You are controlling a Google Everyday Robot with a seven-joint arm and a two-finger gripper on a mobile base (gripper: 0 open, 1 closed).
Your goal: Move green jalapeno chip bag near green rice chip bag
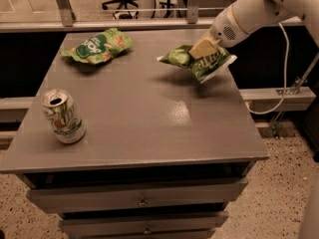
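Observation:
The green jalapeno chip bag, still in the air above the table, will be let go by my gripper on the table [149, 50] against the green rice chip bag's cable-side end.
The green jalapeno chip bag [197, 61], pale green with white script lettering, hangs in the air above the right rear part of the grey table [144, 118], casting a shadow below it. My gripper [203, 49] comes in from the upper right on a white arm and is shut on the bag's top middle. The green rice chip bag [97, 46], brighter green with a dark round logo, lies on the table at the far left, well apart from the held bag.
A drink can [62, 116] stands upright near the table's left front. The table has drawers below its front edge. A cable [284, 83] hangs at the right. Chair legs and metal posts stand behind the table.

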